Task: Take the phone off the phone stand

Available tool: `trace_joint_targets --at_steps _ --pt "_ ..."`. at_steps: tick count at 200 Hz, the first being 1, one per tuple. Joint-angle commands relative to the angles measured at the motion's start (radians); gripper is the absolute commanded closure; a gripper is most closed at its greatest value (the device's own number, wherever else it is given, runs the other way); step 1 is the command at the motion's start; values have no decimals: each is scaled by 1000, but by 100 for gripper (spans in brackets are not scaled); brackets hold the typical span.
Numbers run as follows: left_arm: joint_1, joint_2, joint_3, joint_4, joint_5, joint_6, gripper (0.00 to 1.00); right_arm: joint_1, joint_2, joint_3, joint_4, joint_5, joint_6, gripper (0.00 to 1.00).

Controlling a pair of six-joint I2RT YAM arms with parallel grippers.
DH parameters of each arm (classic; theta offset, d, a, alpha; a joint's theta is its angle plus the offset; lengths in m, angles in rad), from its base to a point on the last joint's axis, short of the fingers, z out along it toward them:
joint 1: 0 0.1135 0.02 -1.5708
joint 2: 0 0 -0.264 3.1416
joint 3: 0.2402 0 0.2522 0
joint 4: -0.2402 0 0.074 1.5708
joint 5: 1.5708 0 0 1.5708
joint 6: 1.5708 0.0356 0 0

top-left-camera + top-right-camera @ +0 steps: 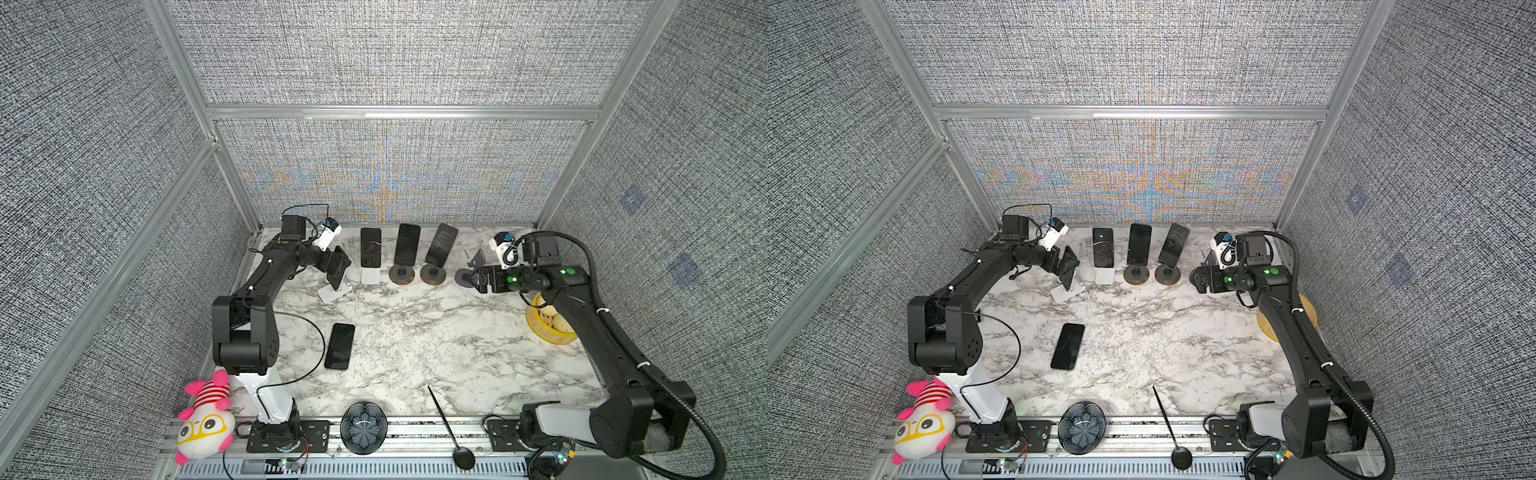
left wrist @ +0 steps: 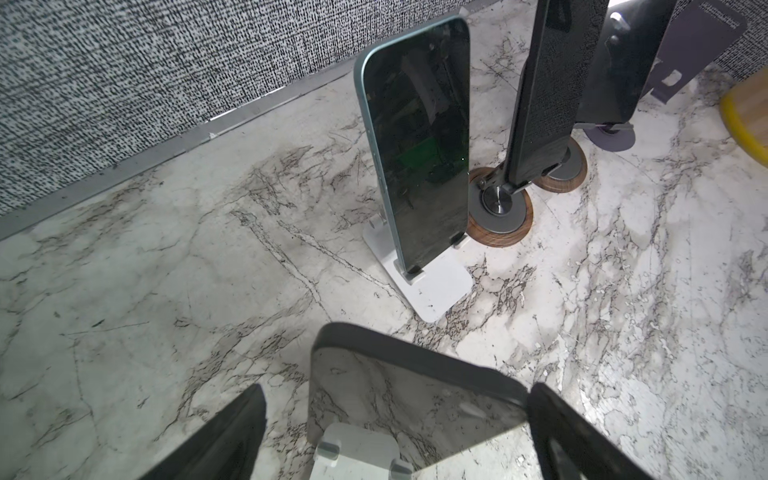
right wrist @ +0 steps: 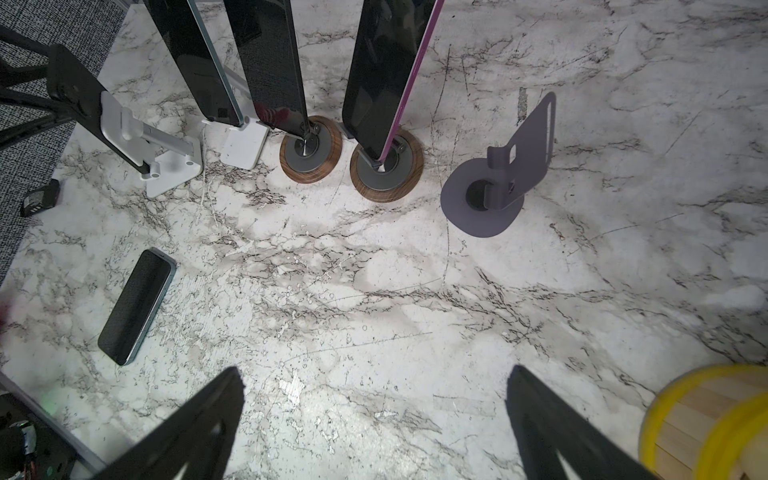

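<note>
The dark-cased phone's top edge lies at a slant across the left gripper's open fingers, so the left gripper will back away, turn and take the phone square [image 2: 404, 409] by its sides.
A row of phones stands on stands at the back of the marble table. The leftmost phone [image 1: 338, 266] [image 2: 415, 399], in a dark case, leans on a white phone stand [image 1: 334, 293] [image 2: 357, 453]. My left gripper [image 1: 337, 268] [image 2: 397, 388] is open around this phone's upper end. One finger [image 2: 552, 415] sits against the phone's edge and the other finger [image 2: 245, 419] stands a little apart. My right gripper [image 1: 484, 280] [image 3: 374, 370] hangs open and empty over bare table, in front of an empty purple stand [image 1: 471, 270] [image 3: 498, 183].
Three more phones stand upright: one on a white stand [image 1: 370, 247], two on round wooden-rimmed stands [image 1: 407, 245] [image 1: 441, 246]. Another phone [image 1: 340, 346] lies flat mid-table. A yellow-rimmed basket [image 1: 548, 328] sits under the right arm. Plush toy [image 1: 205, 415], dark bowl [image 1: 363, 428] and black spoon [image 1: 449, 424] line the front.
</note>
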Motion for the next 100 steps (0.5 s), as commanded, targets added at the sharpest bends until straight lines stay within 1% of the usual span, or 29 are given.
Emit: trace_joint_targets --at_steps 1,38,69,100 --pt "0 20 29 -47 20 10 1 2 8 11 -14 9 -4 1" --pt "1 55 41 -68 36 21 2 2 10 14 -16 12 -7 1" --pt "1 44 7 -31 36 14 3 2 12 15 -22 20 -17 1" --pt "1 46 4 -22 30 7 8 2 12 12 -19 21 -17 1"
